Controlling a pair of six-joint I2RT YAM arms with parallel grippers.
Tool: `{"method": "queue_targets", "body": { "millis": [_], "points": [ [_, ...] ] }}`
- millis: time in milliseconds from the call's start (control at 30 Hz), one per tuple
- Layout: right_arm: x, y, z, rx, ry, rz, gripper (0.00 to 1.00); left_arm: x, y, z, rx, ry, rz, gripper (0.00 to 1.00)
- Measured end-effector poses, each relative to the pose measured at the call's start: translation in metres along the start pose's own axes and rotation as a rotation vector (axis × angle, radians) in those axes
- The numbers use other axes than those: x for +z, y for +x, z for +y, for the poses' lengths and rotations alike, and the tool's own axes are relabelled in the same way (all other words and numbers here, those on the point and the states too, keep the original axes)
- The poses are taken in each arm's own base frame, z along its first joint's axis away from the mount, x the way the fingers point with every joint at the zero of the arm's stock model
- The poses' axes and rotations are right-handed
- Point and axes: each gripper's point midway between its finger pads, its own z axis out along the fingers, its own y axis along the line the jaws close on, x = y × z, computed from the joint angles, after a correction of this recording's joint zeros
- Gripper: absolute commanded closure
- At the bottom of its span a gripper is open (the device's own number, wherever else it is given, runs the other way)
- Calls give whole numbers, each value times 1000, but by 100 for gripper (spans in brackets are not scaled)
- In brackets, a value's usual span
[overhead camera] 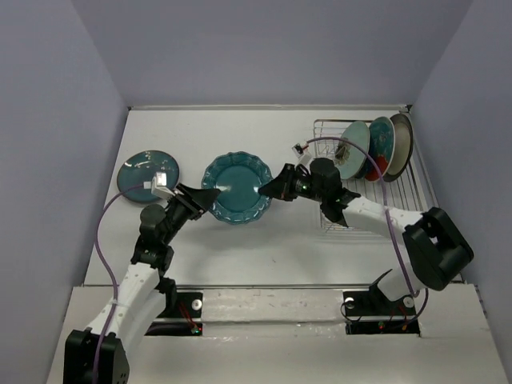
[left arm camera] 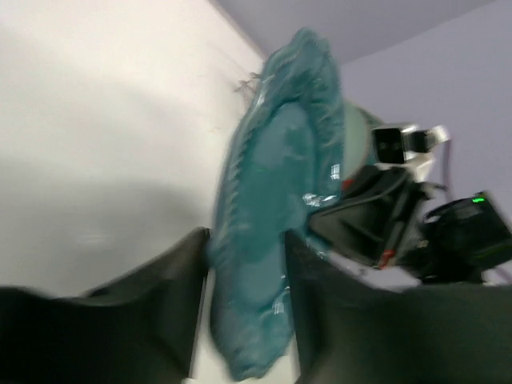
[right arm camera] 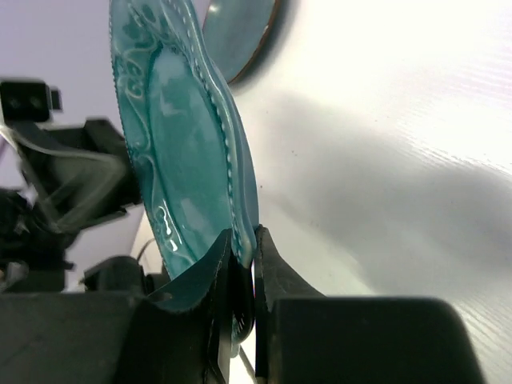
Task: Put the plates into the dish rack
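Note:
My right gripper should release the scalloped teal plate, which hangs tilted at mid-table now, upright in the dish rack [overhead camera: 346, 150], against the pale mint plate.
A scalloped teal plate [overhead camera: 236, 188] hangs tilted between my two grippers at mid-table. My right gripper [overhead camera: 268, 190] is shut on its right rim; in the right wrist view the fingers [right arm camera: 244, 240] pinch the edge of the plate [right arm camera: 176, 136]. My left gripper [overhead camera: 210, 194] straddles the plate's left rim with its jaws open. In the left wrist view the rim [left arm camera: 276, 200] passes between the parted fingers [left arm camera: 246, 236]. A dark teal plate [overhead camera: 148, 174] lies flat at the left. The dish rack [overhead camera: 404, 204] at the right holds a pale mint plate [overhead camera: 352, 150], a teal one [overhead camera: 382, 140] and a grey-beige one [overhead camera: 402, 144], all upright.
A red patch [overhead camera: 376, 166] shows low on the teal racked plate. The rack's near rows of prongs [overhead camera: 360, 212] hold nothing. Purple walls close in the white table [overhead camera: 264, 248] on three sides. The dark teal plate [right arm camera: 240, 32] shows behind the held one in the right wrist view.

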Motion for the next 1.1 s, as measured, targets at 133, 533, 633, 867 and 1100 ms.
{"method": "queue_targets", "body": {
  "millis": [133, 533, 633, 867, 1100],
  "points": [
    [-20, -3, 21, -62, 2, -16, 93, -2, -15, -49, 113, 80, 30, 2],
    [-171, -179, 22, -353, 524, -538, 93, -44, -73, -124, 558, 46, -55, 1],
    [-215, -213, -5, -422, 820, -641, 93, -51, -74, -110, 596, -15, -62, 1],
    [-242, -237, -57, -534, 1203, -558, 93, -57, -65, -81, 628, -87, -42, 1],
    [-241, -233, -104, -566, 1359, -417, 93, -58, -61, -85, 640, -71, -35, 1]
  ]
}}
